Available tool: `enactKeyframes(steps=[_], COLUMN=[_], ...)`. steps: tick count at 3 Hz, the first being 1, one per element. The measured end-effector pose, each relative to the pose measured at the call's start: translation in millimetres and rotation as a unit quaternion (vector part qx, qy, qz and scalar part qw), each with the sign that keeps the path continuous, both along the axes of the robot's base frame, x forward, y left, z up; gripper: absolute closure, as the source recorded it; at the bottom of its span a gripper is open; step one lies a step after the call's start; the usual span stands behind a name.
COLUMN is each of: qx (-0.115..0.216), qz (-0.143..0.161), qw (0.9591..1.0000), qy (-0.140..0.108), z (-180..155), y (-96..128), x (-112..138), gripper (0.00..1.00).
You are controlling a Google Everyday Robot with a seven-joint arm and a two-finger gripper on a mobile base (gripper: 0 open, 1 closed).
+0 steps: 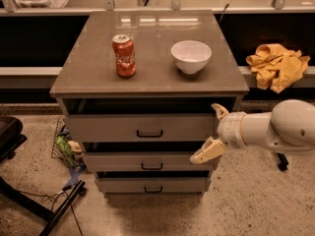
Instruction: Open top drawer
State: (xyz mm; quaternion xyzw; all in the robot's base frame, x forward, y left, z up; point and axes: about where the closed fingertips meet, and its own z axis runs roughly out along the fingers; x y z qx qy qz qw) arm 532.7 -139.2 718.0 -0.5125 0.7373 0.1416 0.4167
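My gripper is going to close on the upper edge (193, 116) of the top drawer, between the drawer's handle and its end nearest the yellow cloth.
The top drawer (113, 128) is the widest grey front of the cabinet, with a small dark bar handle (149, 133) at its centre. A dark gap shows between its upper edge and the cabinet top. My gripper (212, 132) is at the right end of this drawer front, well right of the handle. It is open, with one cream finger (219, 111) pointing up by the drawer's top corner and the other (207, 152) down by the middle drawer (118, 162). It holds nothing. The bottom drawer (123, 185) is below.
A red cola can (124, 56) and a white bowl (191, 56) stand on the cabinet top (147, 82). A yellow cloth (276, 66) lies on the ledge at right. A wire basket of litter (65, 147) and a black chair base (29, 200) are on the floor at left.
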Motion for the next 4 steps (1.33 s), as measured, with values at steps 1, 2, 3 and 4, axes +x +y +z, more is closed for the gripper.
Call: enactKeyframes(steps=[1, 2, 3, 4], qx=[-0.003, -0.024, -0.06, -0.06], qz=[0.005, 0.015, 0.028, 0.028], qw=[1.0, 0.9996, 0.9978, 0.9978], qy=[-0.002, -0.005, -0.001, -0.001], z=[-2.5, -9.5, -22.2, -22.2], y=[4.3, 10.2, 14.6, 14.7], x=[5.9, 31.4, 52.6, 52.6], gripper=[0.0, 0.0, 0.0, 0.0])
